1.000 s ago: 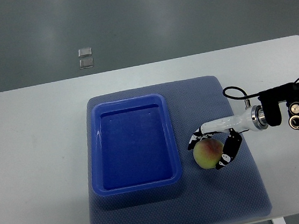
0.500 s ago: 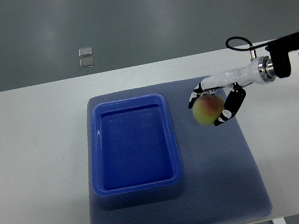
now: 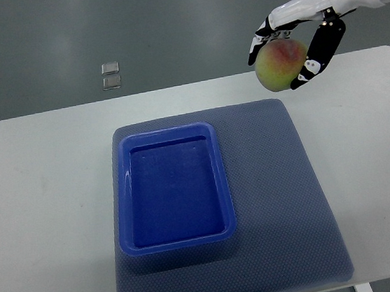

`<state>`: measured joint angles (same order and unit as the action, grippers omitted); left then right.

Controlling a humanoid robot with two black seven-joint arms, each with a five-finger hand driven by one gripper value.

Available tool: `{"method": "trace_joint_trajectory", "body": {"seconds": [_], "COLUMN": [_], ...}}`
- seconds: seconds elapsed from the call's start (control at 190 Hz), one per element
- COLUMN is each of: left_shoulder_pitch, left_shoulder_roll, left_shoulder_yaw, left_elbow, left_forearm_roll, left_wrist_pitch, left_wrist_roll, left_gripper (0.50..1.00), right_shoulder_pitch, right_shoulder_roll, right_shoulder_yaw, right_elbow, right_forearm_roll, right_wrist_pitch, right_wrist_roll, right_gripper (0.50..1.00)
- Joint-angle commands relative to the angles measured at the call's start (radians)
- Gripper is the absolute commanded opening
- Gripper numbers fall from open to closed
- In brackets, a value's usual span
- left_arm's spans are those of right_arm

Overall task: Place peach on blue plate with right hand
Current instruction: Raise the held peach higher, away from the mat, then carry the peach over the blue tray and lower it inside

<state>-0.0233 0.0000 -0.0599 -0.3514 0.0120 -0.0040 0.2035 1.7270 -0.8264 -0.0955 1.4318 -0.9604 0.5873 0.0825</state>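
Observation:
My right gripper is to let go of the peach on the bottom of the blue plate, just beyond its middle (image 3: 183,168) toward the plate's far rim.
My right hand (image 3: 289,47) comes in from the upper right and is shut on a yellow-green peach (image 3: 281,65) with a red blush. It holds the peach high above the table, over the far right corner of the mat. The blue plate (image 3: 180,243), a deep rectangular tray, sits on the left half of the mat, well to the left of and below the peach, with nothing in it. The left arm is not in view.
A blue-grey textured mat (image 3: 286,199) covers the middle of the white table (image 3: 43,205). Two small clear squares (image 3: 111,74) lie on the grey floor beyond the table's far edge.
My right hand has lifted the peach off the mat and carried it up and toward the far right, from beside the tray to high over the table's far edge.

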Motion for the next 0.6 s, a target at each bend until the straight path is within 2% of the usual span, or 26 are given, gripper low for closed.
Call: {"method": "trace_joint_trajectory", "body": {"seconds": [0.0,0.053,0.105,0.111,0.121,0.184,0.237,0.242,0.295,0.3,0.411,0.479,0.595], "left_shoulder_pitch": [0.0,0.0,0.0,0.0,0.0,0.0,0.0,0.0,0.0,0.0,0.0,0.0,0.0], "left_shoulder_roll": [0.0,0.0,0.0,0.0,0.0,0.0,0.0,0.0,0.0,0.0,0.0,0.0,0.0], "left_shoulder_yaw": [0.0,0.0,0.0,0.0,0.0,0.0,0.0,-0.001,-0.001,-0.001,0.0,0.0,0.0], "left_elbow": [0.0,0.0,0.0,0.002,0.002,0.003,0.003,0.003,0.003,0.003,0.003,0.002,0.002], "left_forearm_roll": [0.0,0.0,0.0,0.0,0.0,-0.001,-0.001,-0.001,-0.001,-0.001,-0.001,-0.001,-0.001], "left_wrist_pitch": [-0.001,-0.001,-0.001,-0.001,-0.001,-0.001,-0.001,-0.001,-0.001,0.001,-0.001,-0.001,-0.001], "left_wrist_roll": [0.001,0.001,0.001,0.001,0.001,0.001,0.001,0.001,0.001,0.001,0.001,0.001,0.001], "left_gripper": [1.0,1.0,1.0,1.0,1.0,1.0,1.0,1.0,1.0,1.0,1.0,1.0,1.0], "right_shoulder_pitch": [0.006,0.003,0.003,-0.004,-0.006,-0.023,-0.023,-0.053,-0.053,-0.087,-0.162,-0.202,-0.254], "right_shoulder_roll": [0.119,0.199,0.199,0.289,0.309,0.423,0.423,0.506,0.507,0.598,0.759,0.826,0.826], "right_shoulder_yaw": [-0.009,-0.026,-0.026,-0.041,-0.043,-0.047,-0.047,-0.046,-0.046,-0.046,-0.046,-0.046,-0.047], "right_elbow": [-0.068,-0.131,-0.131,-0.207,-0.226,-0.316,-0.317,-0.383,-0.384,-0.452,-0.568,-0.614,-0.666], "right_forearm_roll": [0.029,0.042,0.042,0.043,0.043,0.043,0.043,0.04,0.04,0.032,0.022,0.022,0.02], "right_wrist_pitch": [-0.021,-0.03,-0.03,-0.04,-0.043,-0.052,-0.052,-0.056,-0.056,-0.06,-0.079,-0.09,-0.107], "right_wrist_roll": [-0.003,-0.001,-0.001,-0.001,-0.001,-0.001,-0.001,-0.001,-0.001,0.0,0.0,0.0,-0.001], "right_gripper": [0.5,0.5,0.5,0.5,0.5,0.5,0.5,0.5,0.5,0.5,0.5,0.5,0.5]}}
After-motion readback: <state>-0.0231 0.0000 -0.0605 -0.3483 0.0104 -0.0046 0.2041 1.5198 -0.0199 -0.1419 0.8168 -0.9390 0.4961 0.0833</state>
